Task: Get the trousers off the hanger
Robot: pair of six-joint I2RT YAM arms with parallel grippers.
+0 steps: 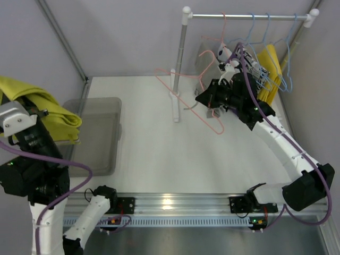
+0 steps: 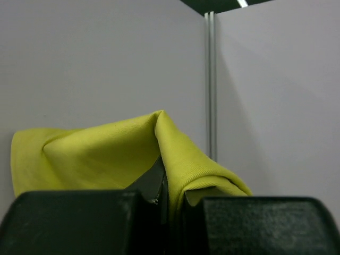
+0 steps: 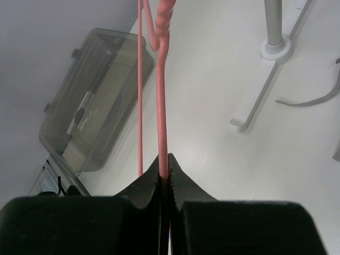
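My left gripper is going to put the greenish-yellow trousers down in the clear plastic bin [image 1: 101,139] on the table. The trousers now hang bunched above the table.
The greenish-yellow trousers [image 1: 50,111] hang bunched from my left gripper [image 1: 38,113] at the far left, raised above the table and free of the hanger. In the left wrist view the left gripper [image 2: 172,196] is shut on a fold of the trousers [image 2: 106,154]. The salmon-pink wire hanger [image 1: 219,132] is bare and held in the air near the rack pole by my right gripper [image 1: 204,99]. In the right wrist view the right gripper [image 3: 164,166] is shut on one wire of the hanger [image 3: 162,117].
A clear plastic bin [image 1: 98,133] lies on the table at the left, below the trousers; it also shows in the right wrist view [image 3: 90,117]. A white clothes rack [image 1: 183,53] at the back carries light blue hangers [image 1: 289,48], a golden-yellow garment [image 1: 271,66] and a grey garment [image 1: 204,58].
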